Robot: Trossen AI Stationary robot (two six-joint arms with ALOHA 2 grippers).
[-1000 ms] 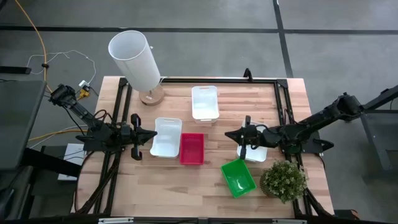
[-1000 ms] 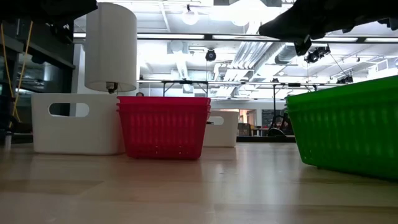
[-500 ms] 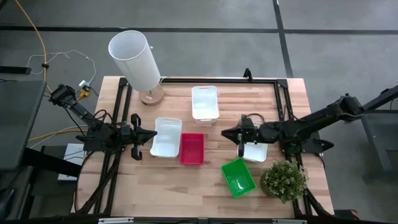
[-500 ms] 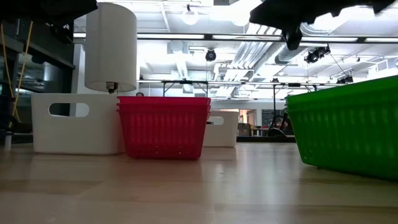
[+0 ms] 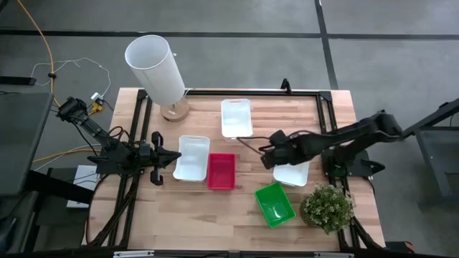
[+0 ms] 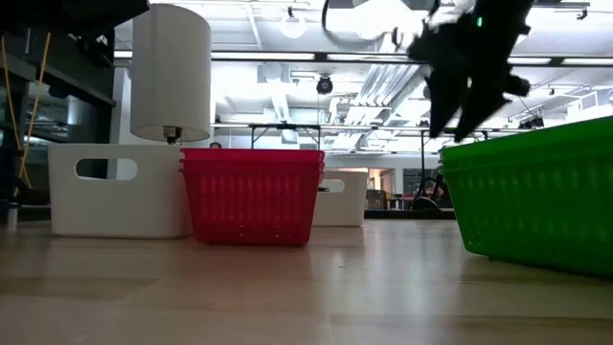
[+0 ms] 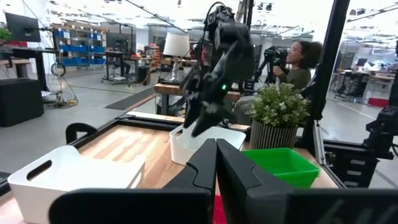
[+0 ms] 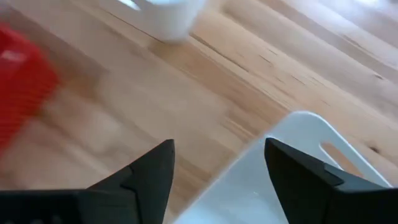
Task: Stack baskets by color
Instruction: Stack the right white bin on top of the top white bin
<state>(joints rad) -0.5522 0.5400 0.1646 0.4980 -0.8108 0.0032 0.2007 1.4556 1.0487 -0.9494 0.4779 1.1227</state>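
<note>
My right gripper is going to close on the rim of the white basket behind the green basket, on its side (image 5: 275, 170) (image 8: 231, 169) that faces the red baskets.
Near the table's right side, my right gripper (image 5: 267, 156) stands open in the air and slants down over the left end of a white basket (image 5: 294, 173). The right wrist view shows that basket's rim (image 8: 280, 168) between and below the fingers. Nested red baskets (image 5: 221, 171) rest on the table's middle, with a white basket (image 5: 192, 158) to their left. Another white basket (image 5: 236, 118) sits farther back. A green basket (image 5: 275, 203) lies toward the near edge. My left gripper (image 5: 159, 156) waits shut and level at the left side.
A tall white cylinder (image 5: 154, 68) stands at the far left corner. A potted plant (image 5: 327, 208) stands at the near right, beside the green basket. A black frame (image 5: 326, 107) runs along the table's edges. Bare wood lies at the near left. A person (image 7: 298, 62) sits beyond the table.
My right gripper has swung from level to slanting down, rolled, and lowered and opened its fingers. No basket has moved.
</note>
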